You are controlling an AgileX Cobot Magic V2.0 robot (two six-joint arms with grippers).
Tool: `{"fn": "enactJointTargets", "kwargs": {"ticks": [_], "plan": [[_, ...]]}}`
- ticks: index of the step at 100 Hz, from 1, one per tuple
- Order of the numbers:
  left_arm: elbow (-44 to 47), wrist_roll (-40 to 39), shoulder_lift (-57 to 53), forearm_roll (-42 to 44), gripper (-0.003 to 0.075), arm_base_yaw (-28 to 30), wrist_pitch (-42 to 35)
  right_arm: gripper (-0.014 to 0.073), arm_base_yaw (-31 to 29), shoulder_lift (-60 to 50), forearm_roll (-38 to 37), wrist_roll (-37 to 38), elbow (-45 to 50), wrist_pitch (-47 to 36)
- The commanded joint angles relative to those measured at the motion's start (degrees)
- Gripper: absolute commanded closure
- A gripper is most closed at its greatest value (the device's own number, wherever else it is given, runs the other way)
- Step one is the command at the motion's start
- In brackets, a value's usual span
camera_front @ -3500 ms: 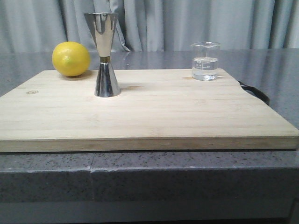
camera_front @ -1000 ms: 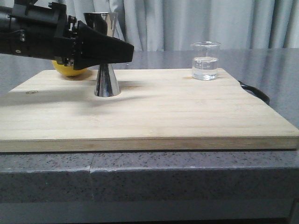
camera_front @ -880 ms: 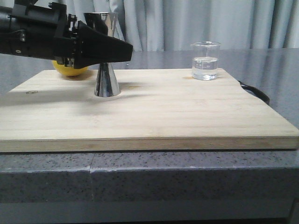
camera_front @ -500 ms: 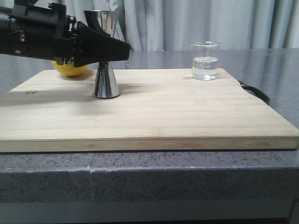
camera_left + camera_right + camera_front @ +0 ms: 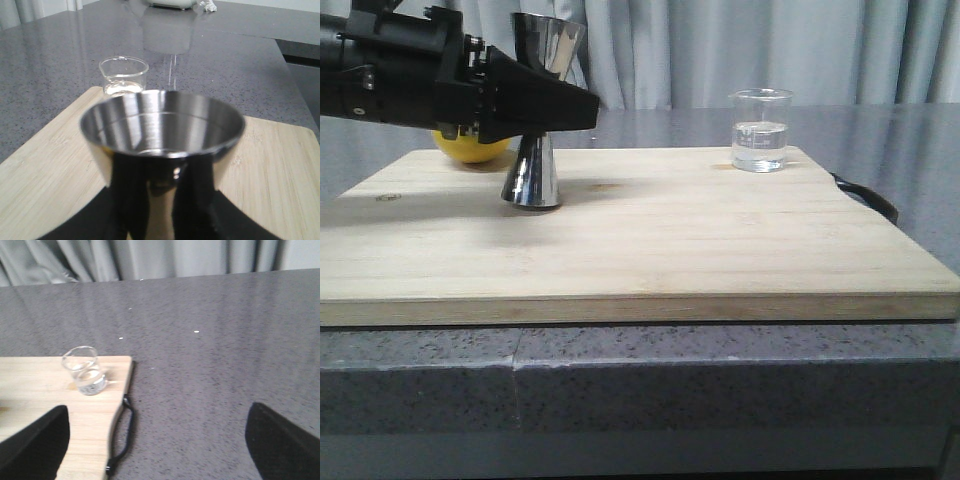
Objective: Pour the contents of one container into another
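Note:
I should close my right gripper on the lower half (image 5: pixel 759 140) (image 5: pixel 91 380) of the clear glass beaker, around the liquid and well below the beaker's rim.
The steel jigger (image 5: pixel 535 170) leans with its top to the right over the left part of the wooden board (image 5: pixel 670 240). My left gripper (image 5: pixel 582 110) comes in from the left and is shut on its narrow waist. In the left wrist view the jigger's open cup (image 5: pixel 162 125) fills the middle, with a black finger (image 5: pixel 127 200) on each side of its stem. The clear glass beaker (image 5: pixel 759 130) holds some clear liquid and stands upright at the board's far right corner, untouched; the beaker (image 5: pixel 123 75) is beyond the jigger. My right gripper (image 5: pixel 157 450) is open, short of the beaker (image 5: pixel 84 370).
A yellow lemon (image 5: pixel 470 148) lies at the board's far left corner, behind my left gripper. A black handle loop (image 5: pixel 865 195) sticks out from the board's right edge. The board rests on a grey speckled counter (image 5: pixel 720 370). Grey curtains hang behind.
My left gripper has come in from the left and closed on the jigger's waist. Since half a second ago the jigger has tilted, its base swinging left.

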Motion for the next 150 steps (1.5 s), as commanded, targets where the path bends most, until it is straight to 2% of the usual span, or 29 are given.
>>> {"fn": "enactJointTargets", "kwargs": {"ticks": [1,13,25,46,62,121,130,134,137,142,143,144,150], "plan": [[-1.57,0.06,-2.17,-4.21,0.0586,-0.40,4.77,-0.0050,-0.40,2.69,5.58,-5.86,-3.12,-4.55],[-1.57,0.06,-2.17,-4.21,0.0586,-0.40,5.81,-0.0050,0.32,5.79,11.99,-11.02,-4.56,-4.47],[-1.57,-0.08,-2.17,-4.21,0.0586,-0.40,7.10,-0.0050,3.51,8.33,15.80,-14.99,-5.30,-4.47],[-1.57,-0.08,-2.17,-4.21,0.0586,-0.40,7.10,-0.0050,12.68,13.73,15.91,-15.12,-5.39,-7.87],[-1.57,-0.08,-2.17,-4.21,0.0586,-0.40,6.73,-0.0050,17.46,18.22,15.91,-15.12,-5.39,-12.48],[-1.57,-0.17,-2.17,-3.97,0.0586,-0.40,6.73,-0.0050,17.99,21.77,15.80,-15.12,-3.21,-13.05],[-1.57,-0.17,-2.17,-3.97,0.0586,-0.40,6.73,-0.0050,17.99,21.65,15.49,-15.12,-0.61,-16.40],[-1.57,-0.17,-2.17,-3.97,0.0586,-0.40,6.73,-0.0050,18.12,21.35,14.04,-13.16,1.07,-19.78],[-1.57,-0.17,-2.17,-3.97,0.0586,-0.40,6.73,-0.0050,18.48,21.25,9.50,-9.52,2.31,-22.45],[-1.57,-0.17,-2.17,-3.97,0.0586,-0.40,6.73,-0.0050,18.86,21.25,1.26,-0.43,4.46,-27.31],[-1.57,-0.17,-2.17,-3.97,0.0586,-0.40,6.73,-0.0050,18.86,21.25,-1.04,3.69,5.37,-29.16],[-1.57,-0.17,-2.17,-3.97,0.0586,-0.40,6.73,-0.0050,18.86,21.25,-2.17,3.69,5.37,-29.16],[-1.57,-0.17,-2.17,-3.97,0.0586,-0.40,6.73,-0.0050,18.86,21.25,-11.22,15.57,7.78,-35.73]]}}
